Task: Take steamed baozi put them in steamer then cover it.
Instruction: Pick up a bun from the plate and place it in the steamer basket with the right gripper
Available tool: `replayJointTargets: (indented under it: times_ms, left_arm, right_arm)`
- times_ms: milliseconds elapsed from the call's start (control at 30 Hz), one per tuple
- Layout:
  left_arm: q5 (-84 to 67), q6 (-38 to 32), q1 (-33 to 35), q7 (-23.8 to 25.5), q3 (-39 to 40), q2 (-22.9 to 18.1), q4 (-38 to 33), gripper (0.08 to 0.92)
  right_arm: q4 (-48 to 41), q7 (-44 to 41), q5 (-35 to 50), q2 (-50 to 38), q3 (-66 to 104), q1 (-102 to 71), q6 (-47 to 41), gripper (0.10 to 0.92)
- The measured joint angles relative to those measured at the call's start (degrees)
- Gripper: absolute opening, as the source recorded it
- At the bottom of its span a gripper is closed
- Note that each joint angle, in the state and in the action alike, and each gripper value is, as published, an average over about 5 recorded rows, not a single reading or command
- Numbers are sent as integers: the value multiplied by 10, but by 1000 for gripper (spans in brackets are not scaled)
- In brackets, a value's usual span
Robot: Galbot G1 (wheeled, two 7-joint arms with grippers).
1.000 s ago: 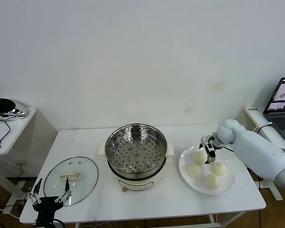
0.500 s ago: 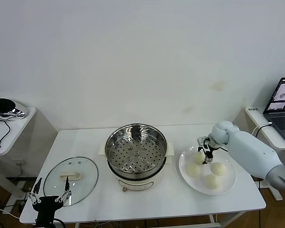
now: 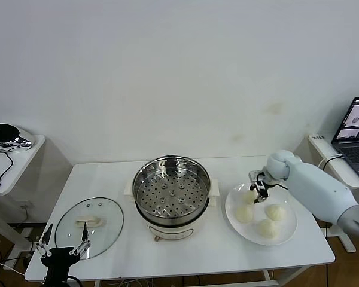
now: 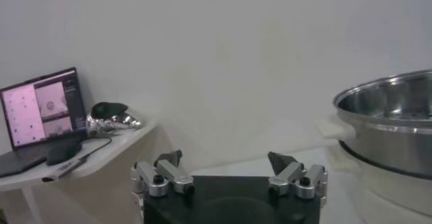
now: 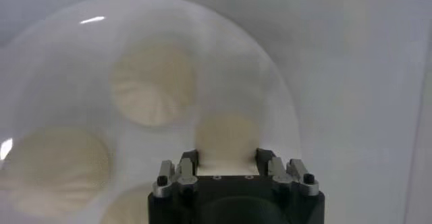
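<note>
My right gripper will release the baozi on the far part of the steamer's perforated tray (image 3: 167, 174), near the steamer's back side. The baozi is still on the white plate.
Four cream-white baozi lie on a white plate (image 3: 289, 232) at the right of the table. My right gripper (image 3: 259, 190) is down over the far left baozi (image 3: 249, 195), with its fingers against both sides of it. In the right wrist view this baozi (image 5: 226, 136) sits between the jaws of my right gripper (image 5: 226, 156), and three others lie around it on the plate (image 5: 270, 90). The steel steamer (image 3: 172, 194) stands uncovered at the table's middle, its perforated tray bare. The glass cover (image 3: 88, 226) lies flat at the left. My left gripper (image 3: 63, 244) is open and empty by the cover's near edge.
A laptop (image 3: 354, 134) stands on a side stand at the right. A small side table at the left carries a shiny dark object (image 3: 6, 134) and cables. The left wrist view shows the steamer's rim (image 4: 388, 100) and another laptop (image 4: 37, 107).
My right gripper has shifted a little left and away over the plate, onto the far left baozi, and now holds it between its fingers. The left arm has not moved.
</note>
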Motion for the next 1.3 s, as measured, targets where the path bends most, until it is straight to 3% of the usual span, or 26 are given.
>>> replayJointTargets:
  times_ms: [367,700,933,1300]
  left_arm:
    - [-25,-3,-4,5,12,4,2,823]
    - [-35,-7,-12,4,12,4,9,823]
    - [-39,-6,-18,4,6,2,10,823]
    - [-41,-5,-26,4,0,-2,18,823]
  right_arm:
    - [93,2,132,-3,-122,201,14,543]
    - [112,18,210,93,-218,300,72,551]
    - [89,32,193,175,-257,305,140,552]
    - [32,69,87,256,-275,268,252,556]
